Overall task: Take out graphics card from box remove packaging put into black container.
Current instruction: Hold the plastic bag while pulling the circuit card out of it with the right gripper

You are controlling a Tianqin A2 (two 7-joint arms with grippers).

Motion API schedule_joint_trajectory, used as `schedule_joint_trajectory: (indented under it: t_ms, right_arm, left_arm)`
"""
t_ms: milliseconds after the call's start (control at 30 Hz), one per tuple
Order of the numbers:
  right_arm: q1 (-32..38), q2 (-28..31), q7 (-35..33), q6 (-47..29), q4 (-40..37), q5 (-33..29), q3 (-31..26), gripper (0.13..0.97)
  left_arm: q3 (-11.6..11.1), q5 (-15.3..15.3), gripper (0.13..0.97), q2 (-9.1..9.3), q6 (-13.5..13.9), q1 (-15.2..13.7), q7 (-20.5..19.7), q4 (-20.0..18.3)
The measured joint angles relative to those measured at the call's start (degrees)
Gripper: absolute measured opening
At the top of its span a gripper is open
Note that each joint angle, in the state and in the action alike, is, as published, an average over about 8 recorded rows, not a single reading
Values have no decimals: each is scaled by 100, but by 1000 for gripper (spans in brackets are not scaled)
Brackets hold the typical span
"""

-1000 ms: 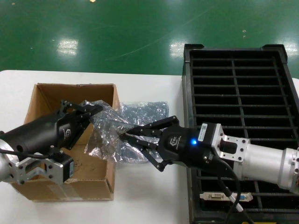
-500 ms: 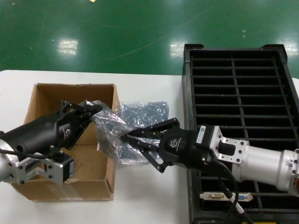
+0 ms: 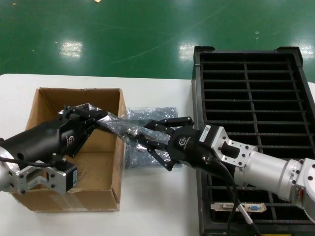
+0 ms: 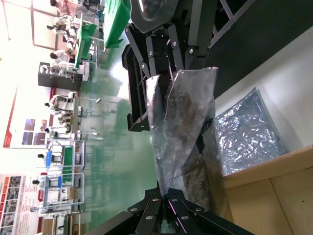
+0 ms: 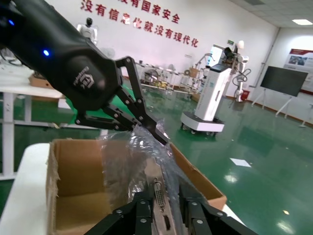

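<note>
My right gripper's fingers have packaging bunched between them against the graphics card's silver bracket, so next I open them, reach deeper inside and grip the bracket alone [image 5: 154,175].
The packaging [image 3: 114,126], a crinkly translucent bag, hangs stretched in the air between my two grippers over the right wall of the box [image 3: 37,105]. My left gripper [image 3: 101,117] is shut on its far end [image 4: 168,195]. My right gripper [image 3: 139,135] is shut on the graphics card [image 5: 160,192]; the silver bracket with its white port shows between the fingers [image 5: 143,204], still wrapped in the bag [image 5: 122,164]. The black container [image 3: 248,96] stands to the right of both grippers.
A second grey-blue bag [image 3: 156,117] lies flat on the white table [image 3: 162,206] between box and container. A look-alike card [image 3: 238,207] sits in a near slot of the container. The right arm reaches across the container's near half.
The right gripper has rolled and sunk slightly, shifting toward the box. The bag, bulging and drooping before, is now drawn into a narrow taut band between the grippers. The left arm has barely moved.
</note>
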Motion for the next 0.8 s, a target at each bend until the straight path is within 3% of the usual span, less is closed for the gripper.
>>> schedule_joint_trajectory:
  t_ms: [233, 500, 800]
  right_arm:
    - [-57, -5, -9, 143, 19, -103, -23, 263]
    - [8, -68, 11, 85, -136, -109, -83, 411]
    - [163, -226, 185, 64, -370, -124, -145, 411]
  left_arm:
    - [0, 0, 139, 0, 0, 0, 0, 0]
    - [0, 0, 139, 0, 0, 0, 0, 0]
    - [0, 0, 139, 0, 0, 0, 0, 0]
